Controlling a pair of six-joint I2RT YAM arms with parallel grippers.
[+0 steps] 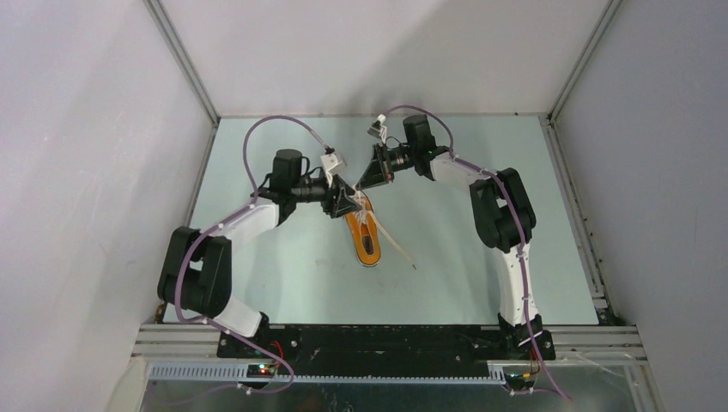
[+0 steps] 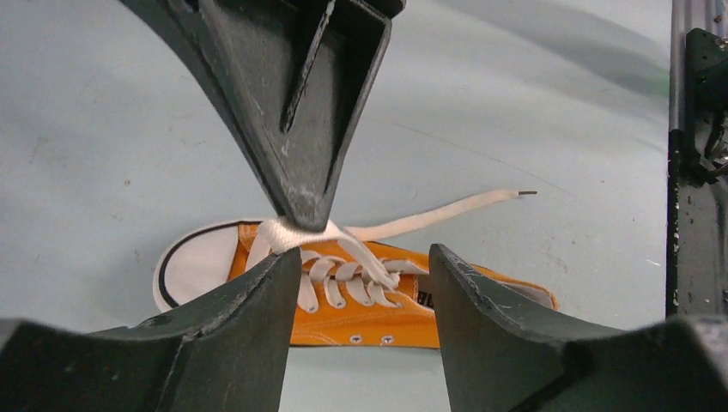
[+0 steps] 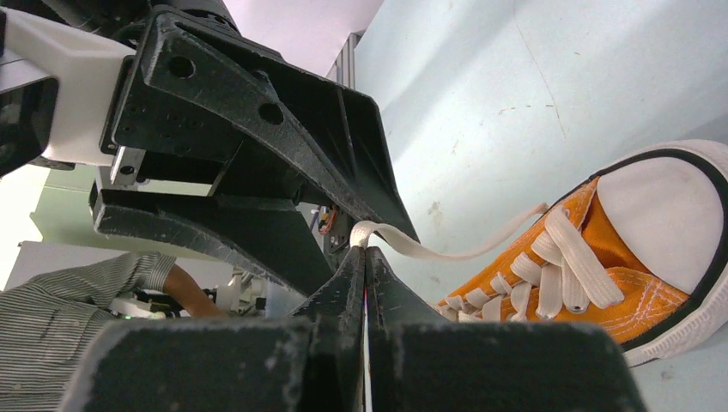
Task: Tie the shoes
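Note:
Next, I pinch both parts of the lace loop together with my left gripper close above the shoe (image 2: 382, 273), as they hang apart while my right gripper holds the loop's top.
The orange shoe (image 1: 367, 236) lies on the teal table, its white toe cap pointing away from the arm bases. My right gripper (image 3: 365, 251) is shut on a white lace (image 3: 446, 251), which is lifted off the shoe (image 3: 635, 292) in a slack arc. The left wrist view shows those black right fingers (image 2: 300, 129) pinching the lace (image 2: 288, 233) just above the shoe (image 2: 378, 318). My left gripper (image 2: 365, 253) is open right beside that pinch, holding nothing. The other lace end (image 2: 446, 211) lies loose on the table.
Grey walls with aluminium corner posts (image 1: 185, 64) enclose the table (image 1: 283, 283). A dark frame post (image 2: 694, 189) stands at the right of the left wrist view. A person's arm in a striped sleeve (image 3: 103, 292) shows beyond the table.

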